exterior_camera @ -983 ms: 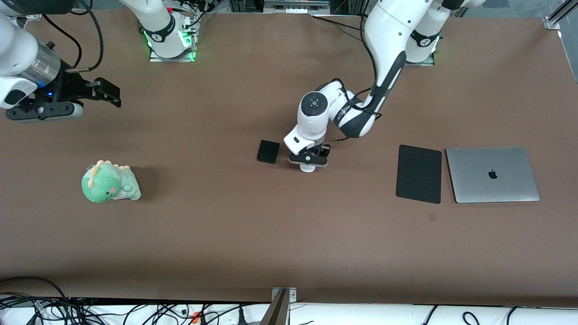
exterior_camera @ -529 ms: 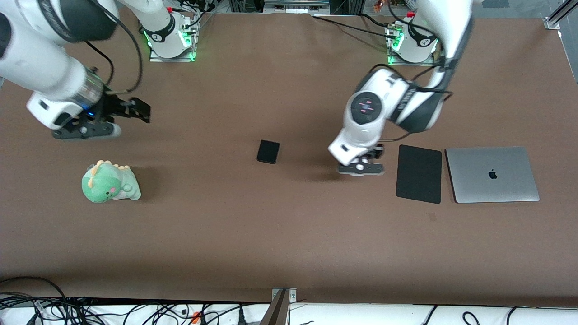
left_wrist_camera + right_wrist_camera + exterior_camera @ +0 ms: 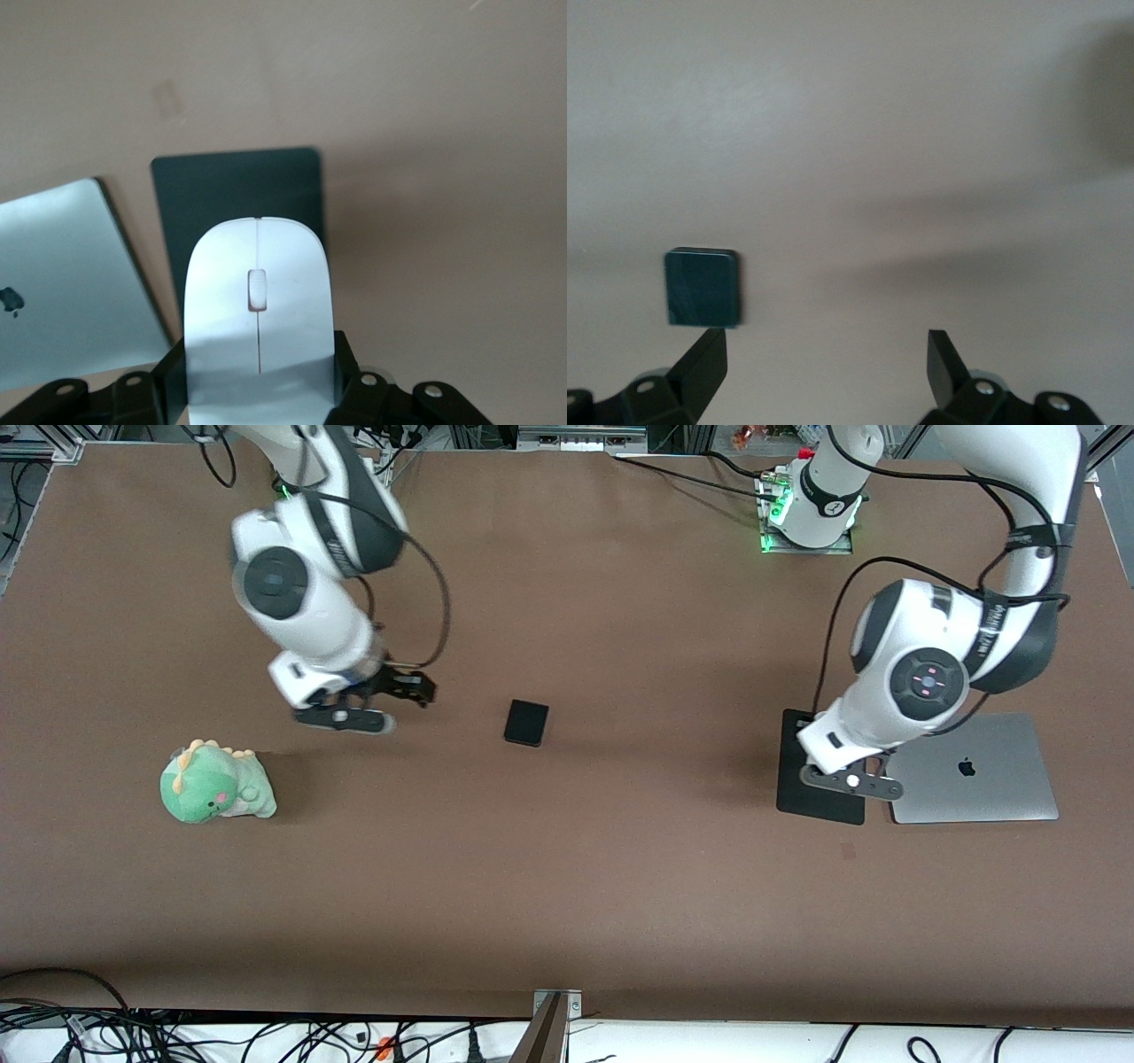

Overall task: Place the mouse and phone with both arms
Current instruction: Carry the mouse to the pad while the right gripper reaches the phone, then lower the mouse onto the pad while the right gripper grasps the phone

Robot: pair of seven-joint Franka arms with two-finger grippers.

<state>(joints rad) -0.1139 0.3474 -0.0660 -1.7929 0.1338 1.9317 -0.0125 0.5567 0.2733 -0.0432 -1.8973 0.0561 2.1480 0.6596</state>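
My left gripper should set the white mouse, still in the air over the pad, down and release it on the middle of the black mouse pad [image 3: 831, 763] [image 3: 245, 267], beside the silver laptop.
My left gripper [image 3: 849, 781] is shut on the white mouse [image 3: 257, 301] and holds it in the air over the black mouse pad [image 3: 819, 797]. The pad also shows in the left wrist view [image 3: 237, 199], under the mouse. In the front view the mouse is hidden under the left hand. The small black phone [image 3: 526, 723] lies flat near the table's middle. My right gripper [image 3: 412, 689] is open and empty well above the table, beside the phone toward the right arm's end. In the right wrist view the phone [image 3: 702, 288] lies just ahead of one fingertip [image 3: 709, 350].
A closed silver laptop [image 3: 966, 768] lies beside the mouse pad toward the left arm's end of the table; it shows in the left wrist view [image 3: 62, 283]. A green plush dinosaur [image 3: 215, 783] sits toward the right arm's end, nearer to the front camera than the right gripper.
My left gripper has carried the mouse from beside the phone to over the mouse pad. My right arm has swung in from its end of the table to beside the phone.
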